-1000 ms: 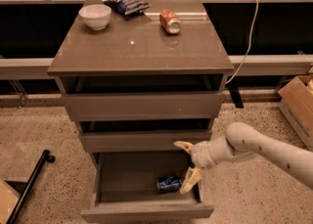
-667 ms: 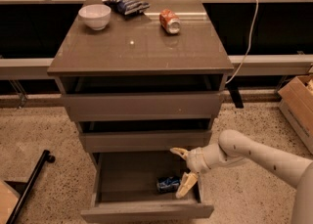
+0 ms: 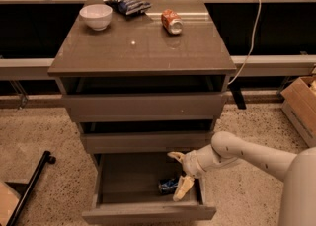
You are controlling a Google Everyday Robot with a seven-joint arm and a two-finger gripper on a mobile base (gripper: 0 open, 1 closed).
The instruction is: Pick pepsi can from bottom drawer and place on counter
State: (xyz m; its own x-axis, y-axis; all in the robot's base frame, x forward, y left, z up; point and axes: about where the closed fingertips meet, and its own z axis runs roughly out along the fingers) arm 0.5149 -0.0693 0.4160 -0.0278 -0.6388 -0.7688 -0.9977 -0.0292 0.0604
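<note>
I will next move my gripper down to the pepsi can in the bottom drawer and close it around the can's body (image 3: 171, 184).
The bottom drawer (image 3: 148, 214) is pulled open below two shallower drawers. The pepsi can (image 3: 168, 185), small and blue, lies on its side on the drawer floor near the right wall. My gripper (image 3: 178, 175) hangs over the right part of the open drawer, just above and to the right of the can. Its fingers are spread apart, one (image 3: 176, 156) pointing left and one (image 3: 181, 189) pointing down beside the can, with nothing between them. The counter (image 3: 143, 47) is the glossy grey-brown top of the cabinet.
On the counter stand a white bowl (image 3: 96, 16), a dark snack bag (image 3: 128, 5) and an orange-red can (image 3: 172, 21) lying on its side. A cardboard box (image 3: 302, 106) sits on the floor at right, a black bar (image 3: 29, 185) at left. A cable (image 3: 252, 32) hangs behind.
My gripper and arm have shifted left and a little lower, closer to the pepsi can. The can and drawers have not moved.
</note>
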